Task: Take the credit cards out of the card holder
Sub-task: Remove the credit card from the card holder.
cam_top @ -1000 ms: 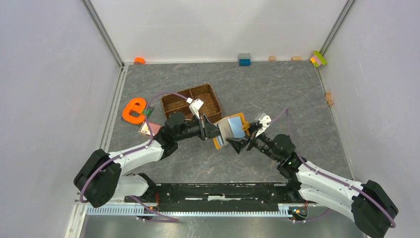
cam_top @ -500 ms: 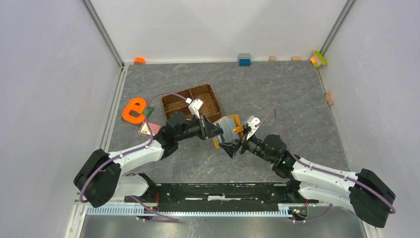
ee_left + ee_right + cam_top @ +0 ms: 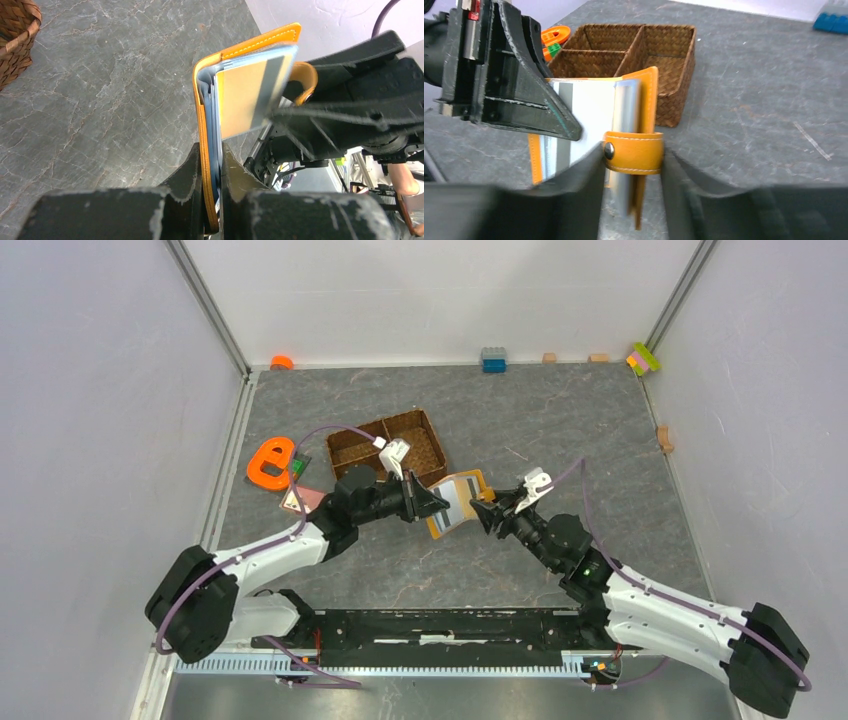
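The looped snap tab sits inside the fingers of my right gripper, so next I open them and pinch the card holder's thin cover edge (image 3: pixel 640 192), keeping the tab outside them.
The orange card holder (image 3: pixel 455 502) is held off the table between the two arms, standing on edge and partly open. My left gripper (image 3: pixel 432 502) is shut on its lower edge, pinching the orange cover (image 3: pixel 204 125) and blue-grey lining. A beige credit card (image 3: pixel 245 95) with a grey stripe sticks out of the slots; in the right wrist view it shows as a pale card (image 3: pixel 584 107). My right gripper (image 3: pixel 633 160) comes from the opposite side, its fingers still apart around the looped snap tab (image 3: pixel 636 151), with the holder's free flap between them.
A brown woven divided tray (image 3: pixel 385 445) stands just behind the holder. An orange e-shaped toy (image 3: pixel 268 462) and a pink flat piece (image 3: pixel 300 500) lie to the left. A blue brick (image 3: pixel 493 360) and coloured bricks (image 3: pixel 643 358) sit along the back wall.
The right gripper pushed in at the holder, then shifted right and narrowed onto the snap tab. The holder went from spread wide to partly folded. The left grip stayed the same.
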